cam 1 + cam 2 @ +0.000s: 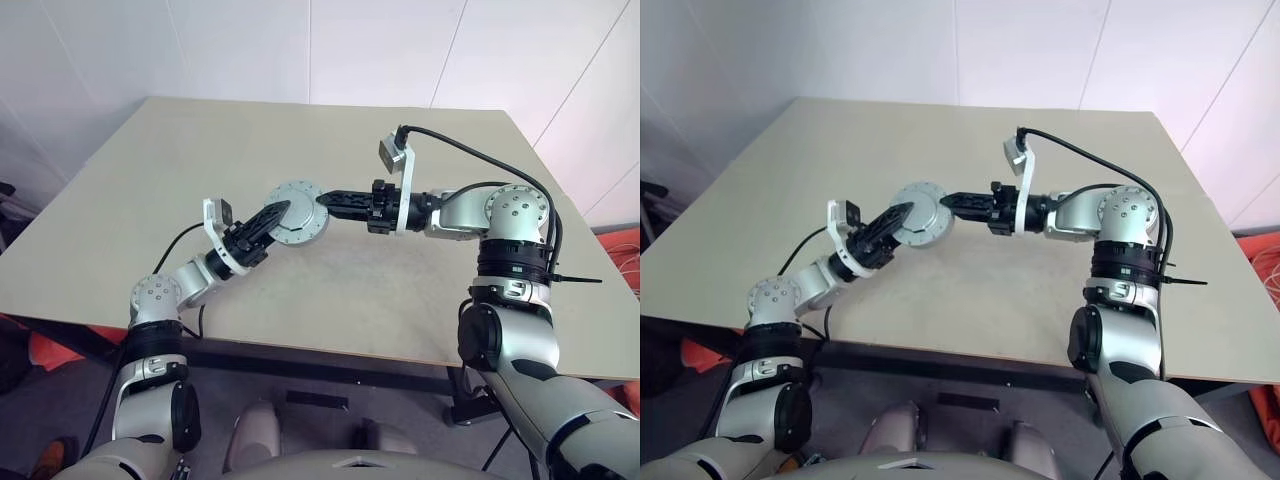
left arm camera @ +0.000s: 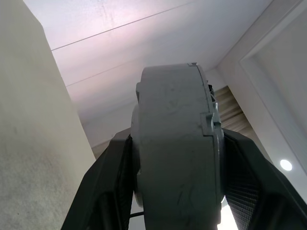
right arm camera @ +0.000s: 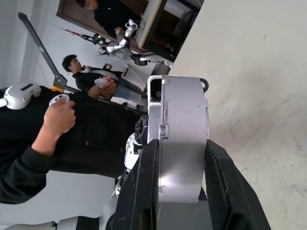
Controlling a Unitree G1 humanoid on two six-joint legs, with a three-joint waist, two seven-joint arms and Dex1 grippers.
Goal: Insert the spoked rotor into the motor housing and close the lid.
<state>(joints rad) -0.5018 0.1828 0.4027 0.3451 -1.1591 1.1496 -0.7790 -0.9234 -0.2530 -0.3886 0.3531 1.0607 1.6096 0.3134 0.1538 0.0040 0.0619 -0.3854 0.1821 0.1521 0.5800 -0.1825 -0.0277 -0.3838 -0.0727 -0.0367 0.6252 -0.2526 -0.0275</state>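
Next, I let go of the motor housing with my left gripper on the tan table (image 1: 197, 224) beside its white camera bracket and black cable.
A thick round silver-grey casing (image 1: 300, 215), the motor housing with the lid as its upward face, hangs above the middle of the table. My left gripper (image 1: 272, 218) grips its left rim, with black fingers (image 2: 108, 191) pressed on both flat sides of the casing (image 2: 175, 143). My right gripper (image 1: 326, 200) reaches in level from the right and is shut on the opposite rim. In the right wrist view its fingers (image 3: 144, 191) clamp the casing (image 3: 180, 139) edge-on. The spoked rotor is out of view, and no copper windings show.
The tan table (image 1: 200, 150) stretches wide around both arms, with its front edge close to me and white walls behind. In the right wrist view, a person in black (image 3: 57, 115) holds white controllers beyond the table.
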